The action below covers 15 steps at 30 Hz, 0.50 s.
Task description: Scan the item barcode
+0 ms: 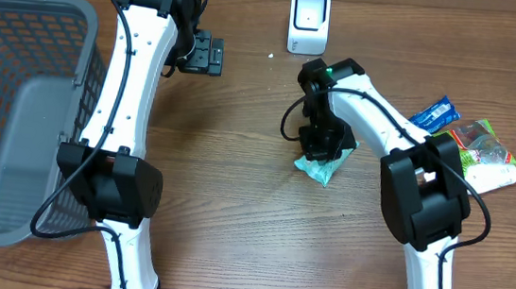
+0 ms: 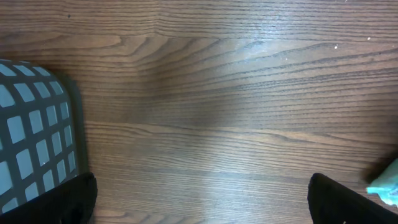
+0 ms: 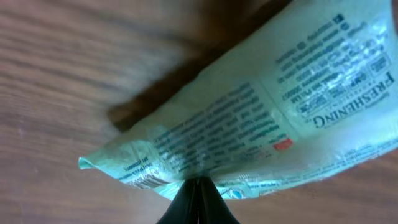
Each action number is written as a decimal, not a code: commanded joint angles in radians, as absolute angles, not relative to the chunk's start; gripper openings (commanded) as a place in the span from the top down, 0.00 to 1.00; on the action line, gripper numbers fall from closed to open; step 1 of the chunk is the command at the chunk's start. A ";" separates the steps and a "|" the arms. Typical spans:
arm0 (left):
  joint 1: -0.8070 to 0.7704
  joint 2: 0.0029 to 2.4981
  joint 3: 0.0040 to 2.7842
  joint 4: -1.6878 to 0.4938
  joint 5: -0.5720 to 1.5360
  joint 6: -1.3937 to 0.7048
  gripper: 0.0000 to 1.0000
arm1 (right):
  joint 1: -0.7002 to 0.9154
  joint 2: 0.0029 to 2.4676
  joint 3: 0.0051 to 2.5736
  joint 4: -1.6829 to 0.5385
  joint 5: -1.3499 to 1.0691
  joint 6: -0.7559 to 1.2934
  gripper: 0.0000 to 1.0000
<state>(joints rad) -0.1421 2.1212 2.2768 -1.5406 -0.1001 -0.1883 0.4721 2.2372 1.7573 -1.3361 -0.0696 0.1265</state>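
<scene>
My right gripper will set the packet down, as it pinches the packet's rim close beside the barcode, and take it nearer the FRESHENING print (image 3: pixel 354 102) before scanning.
The item is a pale green printed packet (image 1: pixel 324 168) held above the wooden table right of centre. My right gripper (image 1: pixel 319 150) stands over it, shut on the packet's edge. In the right wrist view the black fingertips meet at the packet's (image 3: pixel 261 118) lower rim, and a small barcode (image 3: pixel 140 180) shows near its left corner. A white scanner (image 1: pixel 309 21) stands upright at the back of the table. My left gripper (image 1: pixel 212 55) hangs open at the back left, with only bare wood between its fingers (image 2: pixel 68 199).
A grey mesh basket (image 1: pixel 14 112) fills the left side, its corner close to the left gripper (image 2: pixel 34 143). A blue packet (image 1: pixel 432 114) and a bag of mixed goods (image 1: pixel 485 152) lie at the right edge.
</scene>
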 commanded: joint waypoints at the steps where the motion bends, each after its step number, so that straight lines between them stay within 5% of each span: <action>1: -0.144 2.126 2.273 -1.539 -0.092 -0.206 0.00 | 0.471 2.233 1.719 -1.239 -0.028 0.139 0.96; 9: -0.144 2.126 2.273 -1.539 -0.092 -0.206 0.00 | 0.465 2.233 1.719 -1.173 -0.056 0.474 0.87; 15: -0.144 2.126 2.273 -1.539 -0.092 -0.206 0.00 | 0.447 2.233 1.723 -1.074 -0.326 0.498 0.77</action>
<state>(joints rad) -0.1421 2.1212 2.2768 -1.5410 -0.1001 -0.1883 0.4564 2.2189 1.7401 -1.1137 -0.1699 0.4374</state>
